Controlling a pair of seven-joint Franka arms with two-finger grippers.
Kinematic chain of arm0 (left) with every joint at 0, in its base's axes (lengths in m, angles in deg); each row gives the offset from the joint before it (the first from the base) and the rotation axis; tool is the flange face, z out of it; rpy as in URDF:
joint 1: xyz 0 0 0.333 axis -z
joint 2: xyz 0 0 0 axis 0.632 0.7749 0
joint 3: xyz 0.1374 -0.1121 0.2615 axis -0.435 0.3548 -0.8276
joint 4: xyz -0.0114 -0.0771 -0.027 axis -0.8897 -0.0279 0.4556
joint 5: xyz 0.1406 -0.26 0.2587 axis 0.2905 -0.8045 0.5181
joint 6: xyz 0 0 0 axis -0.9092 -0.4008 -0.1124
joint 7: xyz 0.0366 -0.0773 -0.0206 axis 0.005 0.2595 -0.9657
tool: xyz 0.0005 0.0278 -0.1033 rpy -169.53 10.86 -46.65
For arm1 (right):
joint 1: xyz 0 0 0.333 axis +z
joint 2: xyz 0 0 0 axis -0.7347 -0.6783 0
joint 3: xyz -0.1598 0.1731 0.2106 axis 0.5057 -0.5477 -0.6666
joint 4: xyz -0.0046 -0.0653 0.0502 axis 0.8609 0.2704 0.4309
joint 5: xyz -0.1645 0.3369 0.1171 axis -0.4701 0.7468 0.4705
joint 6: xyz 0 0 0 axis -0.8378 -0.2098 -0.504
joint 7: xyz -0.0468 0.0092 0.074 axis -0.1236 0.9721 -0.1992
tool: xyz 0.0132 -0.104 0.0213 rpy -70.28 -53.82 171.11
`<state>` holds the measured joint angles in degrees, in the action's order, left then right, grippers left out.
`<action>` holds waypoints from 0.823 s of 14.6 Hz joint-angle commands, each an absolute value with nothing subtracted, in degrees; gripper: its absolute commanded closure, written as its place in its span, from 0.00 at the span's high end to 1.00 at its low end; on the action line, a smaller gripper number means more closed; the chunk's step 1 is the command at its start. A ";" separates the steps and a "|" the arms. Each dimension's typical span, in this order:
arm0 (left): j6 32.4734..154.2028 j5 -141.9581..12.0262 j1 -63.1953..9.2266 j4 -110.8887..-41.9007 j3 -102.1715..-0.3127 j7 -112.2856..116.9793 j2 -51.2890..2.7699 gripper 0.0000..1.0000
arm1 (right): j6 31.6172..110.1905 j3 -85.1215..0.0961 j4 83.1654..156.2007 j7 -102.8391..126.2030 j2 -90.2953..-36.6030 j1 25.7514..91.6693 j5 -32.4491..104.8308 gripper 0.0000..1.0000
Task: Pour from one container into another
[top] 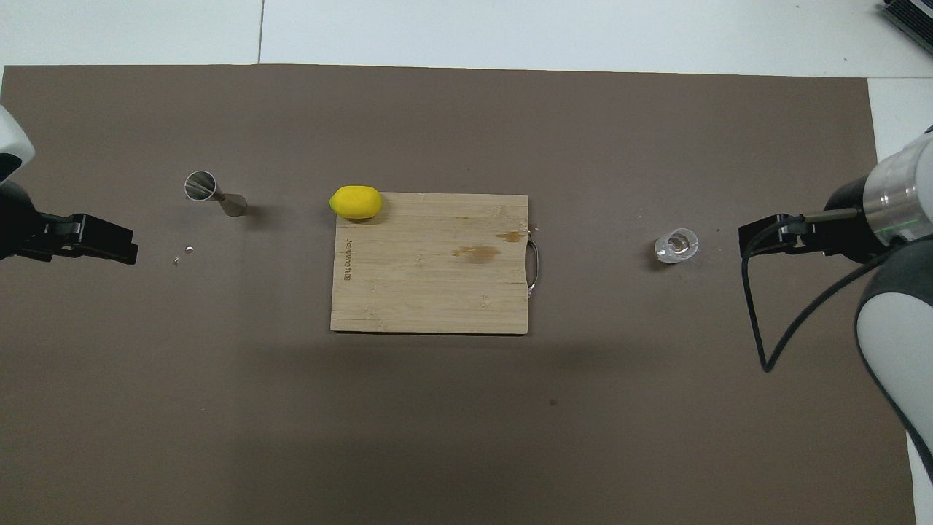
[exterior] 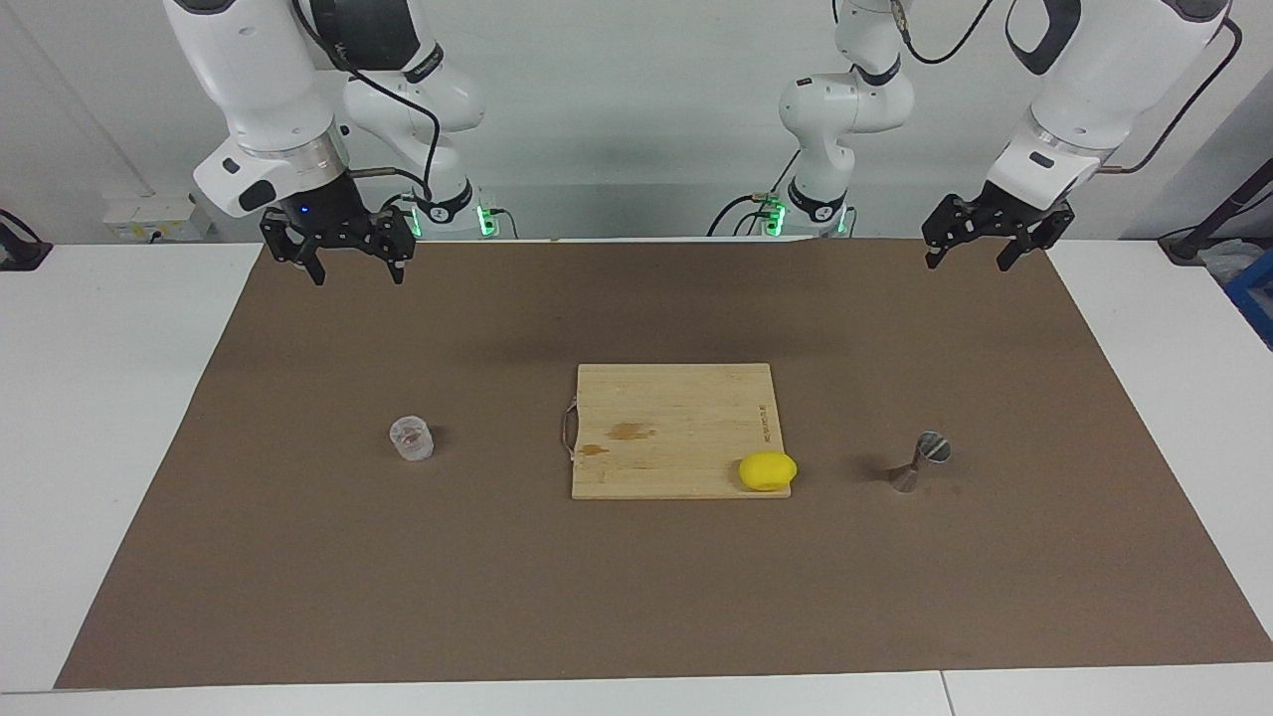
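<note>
The steel jigger is next for my left gripper, which should move over to it and then close around its upper cup [top: 206,189], just below the jigger's rim.
A small clear glass tumbler [exterior: 411,439] stands upright on the brown mat toward the right arm's end of the table; it also shows in the overhead view [top: 676,246]. I cannot tell what is in it. A small steel hourglass jigger [exterior: 920,462] stands on the mat toward the left arm's end, seen from above with its mouth up [top: 215,194]. My right gripper [exterior: 355,267] is open and empty, up in the air over the mat's end by the tumbler; it also shows in the overhead view [top: 754,239]. My left gripper [exterior: 973,257] is open and empty, raised over the mat's edge; it also shows in the overhead view [top: 120,246].
A wooden cutting board [exterior: 666,428] with a metal handle lies in the middle of the mat, between the tumbler and the jigger. A yellow lemon [exterior: 767,470] sits on its corner toward the jigger. Two tiny shiny specks [top: 189,249] lie on the mat near the jigger.
</note>
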<state>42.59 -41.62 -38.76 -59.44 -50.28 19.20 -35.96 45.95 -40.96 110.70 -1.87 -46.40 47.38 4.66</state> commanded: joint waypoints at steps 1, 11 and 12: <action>42.32 -41.15 -38.94 -60.27 -50.31 19.72 -37.05 1.00 | 45.85 -41.02 112.08 -0.54 -44.94 47.11 5.07 1.00; 42.32 -41.15 -38.23 -60.19 -49.79 19.72 -37.13 1.00 | 45.85 -40.94 112.08 -0.54 -45.03 47.11 5.07 1.00; 42.23 -41.23 -38.67 -59.92 -49.96 19.90 -36.96 1.00 | 45.94 -41.02 112.08 -0.54 -45.03 47.11 5.07 1.00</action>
